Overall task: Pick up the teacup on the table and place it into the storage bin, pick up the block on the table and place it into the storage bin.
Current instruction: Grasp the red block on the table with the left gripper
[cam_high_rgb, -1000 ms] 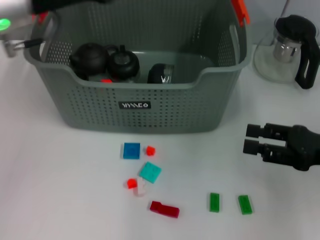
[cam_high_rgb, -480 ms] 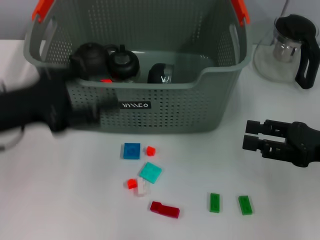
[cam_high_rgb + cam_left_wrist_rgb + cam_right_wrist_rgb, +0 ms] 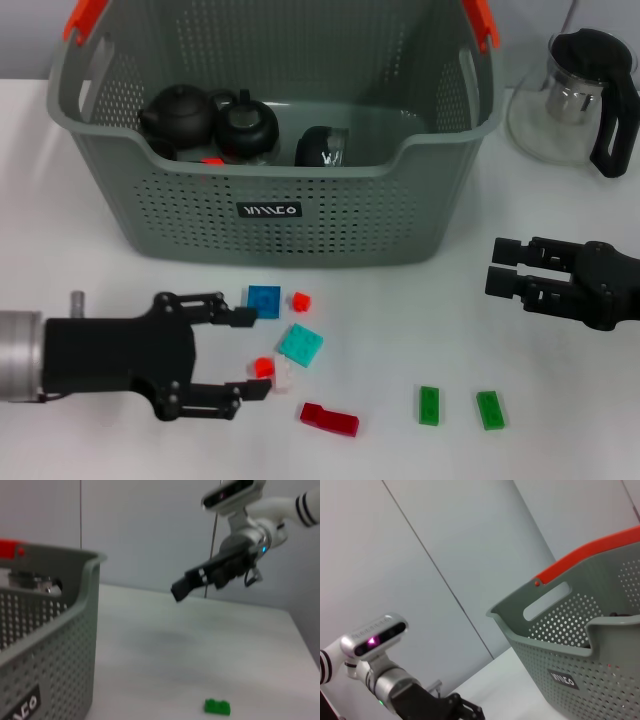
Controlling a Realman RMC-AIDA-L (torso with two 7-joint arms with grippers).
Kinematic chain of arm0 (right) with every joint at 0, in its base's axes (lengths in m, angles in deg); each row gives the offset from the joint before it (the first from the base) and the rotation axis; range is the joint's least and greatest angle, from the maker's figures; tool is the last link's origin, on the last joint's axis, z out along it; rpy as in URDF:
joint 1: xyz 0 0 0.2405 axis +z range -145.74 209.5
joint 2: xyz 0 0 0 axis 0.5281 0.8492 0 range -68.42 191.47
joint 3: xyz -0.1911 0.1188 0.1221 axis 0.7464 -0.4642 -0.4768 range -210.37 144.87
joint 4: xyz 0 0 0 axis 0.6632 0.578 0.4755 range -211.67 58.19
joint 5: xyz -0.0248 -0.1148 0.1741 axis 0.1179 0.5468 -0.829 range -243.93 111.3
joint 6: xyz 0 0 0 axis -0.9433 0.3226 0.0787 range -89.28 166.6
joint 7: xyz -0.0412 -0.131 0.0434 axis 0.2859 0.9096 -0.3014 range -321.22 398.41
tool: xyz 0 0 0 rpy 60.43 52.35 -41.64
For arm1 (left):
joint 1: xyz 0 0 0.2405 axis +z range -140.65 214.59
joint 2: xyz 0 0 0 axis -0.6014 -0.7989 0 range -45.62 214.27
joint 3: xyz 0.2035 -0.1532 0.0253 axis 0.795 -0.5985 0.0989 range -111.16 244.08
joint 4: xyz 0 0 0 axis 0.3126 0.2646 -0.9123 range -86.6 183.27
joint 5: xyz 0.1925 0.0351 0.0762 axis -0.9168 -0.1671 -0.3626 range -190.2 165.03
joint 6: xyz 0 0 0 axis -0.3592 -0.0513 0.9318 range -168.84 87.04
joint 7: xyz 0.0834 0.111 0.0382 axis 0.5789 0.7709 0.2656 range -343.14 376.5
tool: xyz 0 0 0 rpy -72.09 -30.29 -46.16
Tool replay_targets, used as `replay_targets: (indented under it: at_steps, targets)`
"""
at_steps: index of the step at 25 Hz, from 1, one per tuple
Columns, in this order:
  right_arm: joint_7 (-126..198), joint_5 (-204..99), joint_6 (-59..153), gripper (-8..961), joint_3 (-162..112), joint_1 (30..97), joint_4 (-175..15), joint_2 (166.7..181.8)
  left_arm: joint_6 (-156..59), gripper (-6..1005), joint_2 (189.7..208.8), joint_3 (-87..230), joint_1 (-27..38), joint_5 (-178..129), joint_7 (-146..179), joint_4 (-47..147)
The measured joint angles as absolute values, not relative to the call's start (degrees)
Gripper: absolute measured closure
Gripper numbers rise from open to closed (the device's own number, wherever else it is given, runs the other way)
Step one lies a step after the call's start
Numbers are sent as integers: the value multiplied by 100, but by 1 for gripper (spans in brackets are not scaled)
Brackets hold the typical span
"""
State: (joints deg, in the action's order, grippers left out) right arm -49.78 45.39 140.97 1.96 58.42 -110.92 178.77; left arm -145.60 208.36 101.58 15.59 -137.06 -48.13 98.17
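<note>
I should close my left gripper on the sides of the small red block (image 3: 264,367) that touches the pale piece, close to the teal block.
The grey-green storage bin (image 3: 280,215) stands at the back centre, also seen as the bin (image 3: 45,630) and the bin (image 3: 580,645). Inside it lie two black lidded pots and a dark teacup (image 3: 322,147). Several blocks are scattered in front of it: blue (image 3: 263,300), teal (image 3: 300,344), a small red block (image 3: 263,367), dark red (image 3: 329,418) and two green (image 3: 429,405). My left gripper (image 3: 250,354) lies low at the front left, open, its fingertips just short of the small red block. My right gripper (image 3: 503,268) hovers closed and empty at the right.
A glass teapot (image 3: 575,95) with a black handle stands at the back right. A tiny red block (image 3: 300,301) sits beside the blue one, and a pale piece (image 3: 284,377) beside the small red block. One green block (image 3: 217,706) shows in the left wrist view.
My left arm has swung from the bin's back left corner down to the table in front, ending open beside the small red block. The right gripper has barely shifted.
</note>
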Motion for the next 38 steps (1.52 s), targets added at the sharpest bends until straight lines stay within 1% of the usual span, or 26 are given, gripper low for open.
replay_targets:
  at_steps: [6, 11, 16, 21, 35, 38]
  targets:
    - [-4975, 4539, 14096, 279, 196, 5842, -11092, 17882, -13655, 238, 20846, 10386, 1484, -13783, -4367, 9222]
    - [-4969, 4539, 14096, 279, 197, 5835, -11091, 17885, -13084, 267, 20861, 10579, 1461, -13820, -3935, 8892]
    - [-4966, 4539, 14096, 279, 197, 5821, -11084, 17886, -12513, 501, 20880, 10610, 1483, -13804, -3320, 8547]
    - [-4979, 4539, 14096, 279, 197, 5835, -11084, 17886, -12095, 516, 20879, 10627, 1430, -13789, -3113, 8306]
    - [-4982, 4539, 14098, 279, 197, 5823, -11084, 17885, -12016, 546, 20877, 10640, 1402, -13819, -3105, 8244]
    - [-4985, 4539, 14100, 280, 197, 5813, -11084, 17886, -11988, 612, 20877, 10684, 1394, -13846, -3207, 8257]
